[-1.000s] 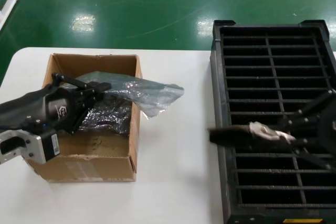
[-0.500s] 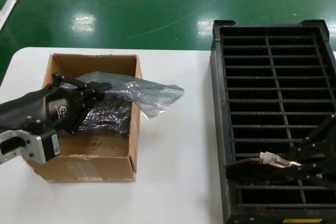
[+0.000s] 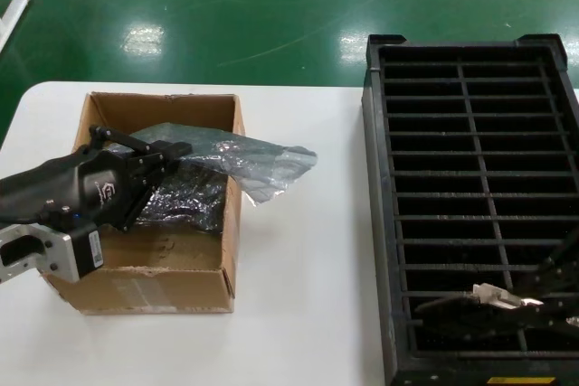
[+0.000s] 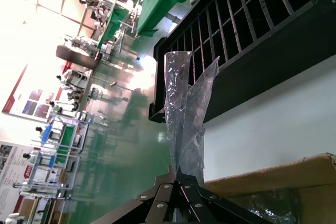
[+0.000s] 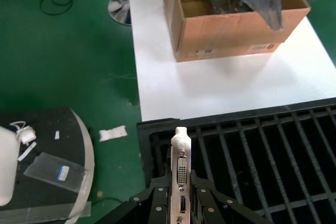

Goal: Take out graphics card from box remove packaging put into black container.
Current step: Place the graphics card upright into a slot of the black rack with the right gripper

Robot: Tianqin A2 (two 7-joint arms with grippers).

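Next, my right gripper releases the graphics card in the black container's end slot (image 3: 463, 328) (image 5: 166, 169) that is nearest the yellow label.
The brown box (image 3: 158, 288) stands on the left of the white table. Over it my left gripper (image 3: 175, 150) is shut on one end of the crinkly grey packaging (image 3: 253, 162), which hangs out over the box's right wall; the left wrist view shows the packaging (image 4: 184, 103) rising from that gripper (image 4: 181, 172). The graphics card (image 3: 496, 296) is held above the near slots of the black container (image 3: 374, 178), with my right gripper (image 3: 536, 299) shut on it. In the right wrist view its silver bracket (image 5: 181, 153) stands between the fingers of the right gripper (image 5: 181, 184).
A shiny dark bagged bundle (image 3: 185, 201) lies inside the box. The black container's ribs (image 3: 479, 174) split it into narrow slots. Bare white table (image 3: 303, 268) separates box and container. Green floor lies beyond the table's far edge.
My right gripper has carried the graphics card toward the container's near end and lower over the slots. The left gripper and the packaging have not moved.
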